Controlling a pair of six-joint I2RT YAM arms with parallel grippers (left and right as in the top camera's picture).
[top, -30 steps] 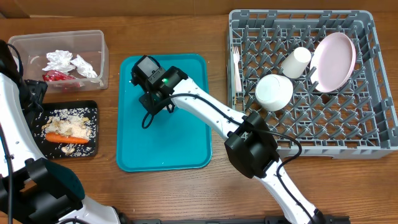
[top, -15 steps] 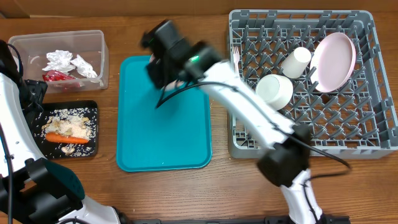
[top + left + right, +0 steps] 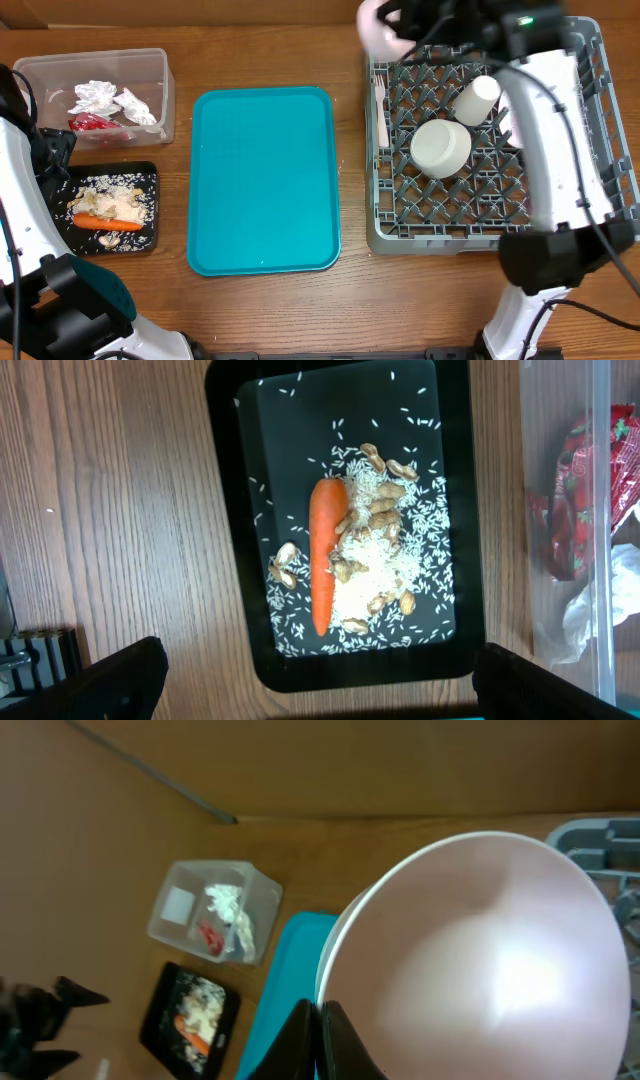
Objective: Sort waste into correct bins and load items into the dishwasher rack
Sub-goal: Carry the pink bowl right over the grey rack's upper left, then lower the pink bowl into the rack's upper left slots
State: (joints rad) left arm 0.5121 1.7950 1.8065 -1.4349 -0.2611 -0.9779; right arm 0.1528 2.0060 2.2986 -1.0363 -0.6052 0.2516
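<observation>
The small pink bowl, now held above the rack's far corner, will be let go by my right gripper in the grey rack (image 3: 415, 92), in the spot that lies between the fork and the cup.
My right gripper (image 3: 398, 22) is shut on the rim of a small pink bowl (image 3: 374, 24), held in the air over the far left corner of the grey dishwasher rack (image 3: 420, 238). In the right wrist view the fingers (image 3: 305, 1035) pinch the bowl (image 3: 470, 960) at its edge. The rack holds an upturned bowl (image 3: 440, 147), a cup (image 3: 477, 100) and a fork (image 3: 380, 105); my arm hides the plate. My left gripper (image 3: 320, 690) stands open over the black tray (image 3: 225, 510), which holds the carrot (image 3: 322, 555) and rice (image 3: 375, 585). The clear tub (image 3: 150, 60) contains napkins (image 3: 100, 97) and a red wrapper (image 3: 90, 122).
A flat teal serving tray (image 3: 265, 180) lies bare between the bins and the rack. My right arm's white links stretch over the rack's right half. The left arm runs along the table's left edge.
My right arm has swung up off the teal tray and to the right, carrying the bowl to the rack's far left corner. The left arm has not moved.
</observation>
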